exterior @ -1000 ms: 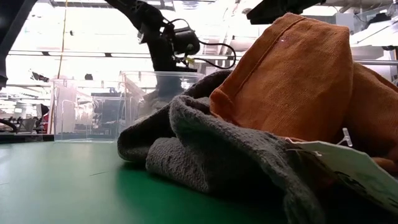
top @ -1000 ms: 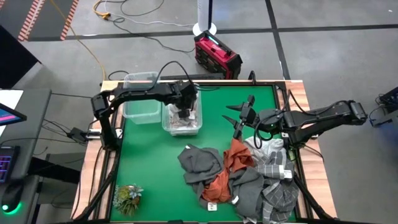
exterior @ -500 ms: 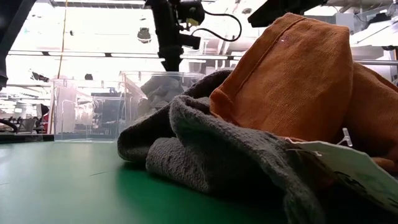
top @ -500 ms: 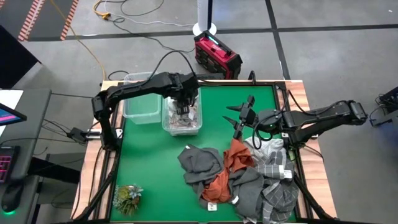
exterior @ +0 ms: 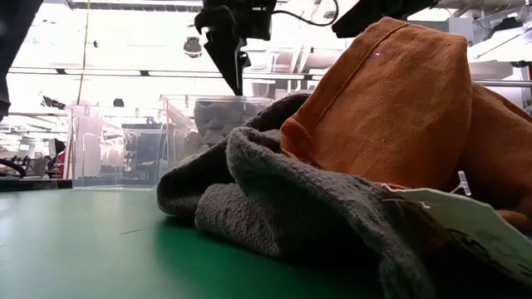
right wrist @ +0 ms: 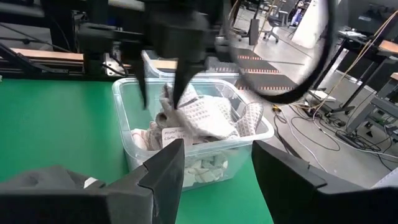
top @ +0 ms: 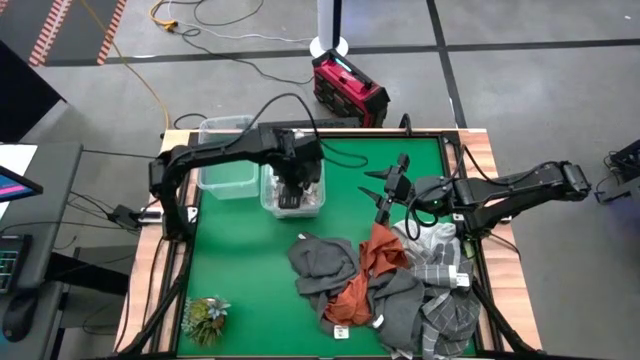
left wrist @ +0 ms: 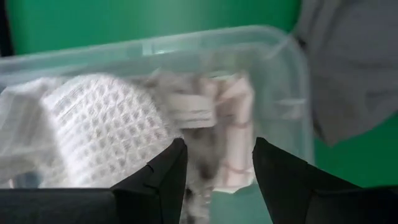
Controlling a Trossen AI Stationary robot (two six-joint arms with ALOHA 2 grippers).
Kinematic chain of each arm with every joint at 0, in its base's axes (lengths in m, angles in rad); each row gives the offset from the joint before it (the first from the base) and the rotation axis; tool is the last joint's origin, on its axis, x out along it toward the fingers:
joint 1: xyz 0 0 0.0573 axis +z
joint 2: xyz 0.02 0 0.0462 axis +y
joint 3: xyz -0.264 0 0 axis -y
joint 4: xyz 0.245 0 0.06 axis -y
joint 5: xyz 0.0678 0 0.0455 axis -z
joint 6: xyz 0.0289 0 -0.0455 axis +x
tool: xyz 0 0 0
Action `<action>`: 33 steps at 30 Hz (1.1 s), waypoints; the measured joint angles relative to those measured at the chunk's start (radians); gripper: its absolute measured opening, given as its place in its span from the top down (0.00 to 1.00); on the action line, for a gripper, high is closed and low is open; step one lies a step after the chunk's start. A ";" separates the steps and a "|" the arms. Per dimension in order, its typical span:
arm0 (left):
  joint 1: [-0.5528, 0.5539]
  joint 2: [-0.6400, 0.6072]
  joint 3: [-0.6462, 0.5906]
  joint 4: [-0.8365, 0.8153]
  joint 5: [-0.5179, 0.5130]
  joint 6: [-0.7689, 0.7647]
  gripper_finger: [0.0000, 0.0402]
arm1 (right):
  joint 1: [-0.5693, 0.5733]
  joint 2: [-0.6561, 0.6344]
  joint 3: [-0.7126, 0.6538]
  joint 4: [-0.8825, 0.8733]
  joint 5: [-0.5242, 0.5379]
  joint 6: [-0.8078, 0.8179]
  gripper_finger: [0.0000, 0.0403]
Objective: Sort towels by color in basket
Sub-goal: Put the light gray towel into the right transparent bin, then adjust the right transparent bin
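Note:
The robot's left gripper should next shift the right transparent bin away from the towel pile, into line with the empty bin beside it; it's too early to go to the dark grey towel (top: 304, 267).
A clear bin (top: 266, 192) at the table's far middle holds a white waffle towel (left wrist: 99, 124) and other pale towels (right wrist: 205, 118). My left gripper (top: 289, 202) hangs open just above that bin, pointing steeply down, with nothing between its fingers (left wrist: 217, 162). A heap near the right front holds dark grey (top: 322, 262), rust-orange (top: 378, 250), white (top: 432, 238) and grey plaid (top: 445, 268) towels, lying on the green mat. My right gripper (top: 376, 192) is open, held level above the mat between the bin and the heap.
A second clear bin (top: 225, 165) stands empty to the left of the filled one. A small leafy plant (top: 205, 318) lies at the near left corner. Bare green mat (top: 240, 260) spreads between bins and heap. A red box (top: 348, 88) sits on the floor beyond the table.
My left gripper has risen out of the filled bin, open throughout, and tipped to point more steeply down. The pale towel it was down among stays in the bin.

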 joint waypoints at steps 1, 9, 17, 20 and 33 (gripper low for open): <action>-0.016 0.000 0.000 -0.009 0.001 -0.001 0.56 | 0.000 0.000 0.000 0.000 0.000 0.001 0.45; -0.127 0.000 0.000 -0.030 -0.016 -0.015 0.57 | 0.000 0.000 0.000 0.001 0.000 0.003 0.45; -0.131 0.000 -0.049 0.076 -0.102 -0.054 0.57 | 0.000 0.000 0.000 0.002 0.000 0.009 0.45; -0.119 0.006 -0.089 0.077 -0.085 -0.064 0.57 | 0.000 0.000 0.000 0.000 0.000 0.009 0.45; 0.035 0.008 -0.234 0.136 0.058 -0.031 0.65 | 0.000 0.000 0.000 0.002 0.001 0.013 0.45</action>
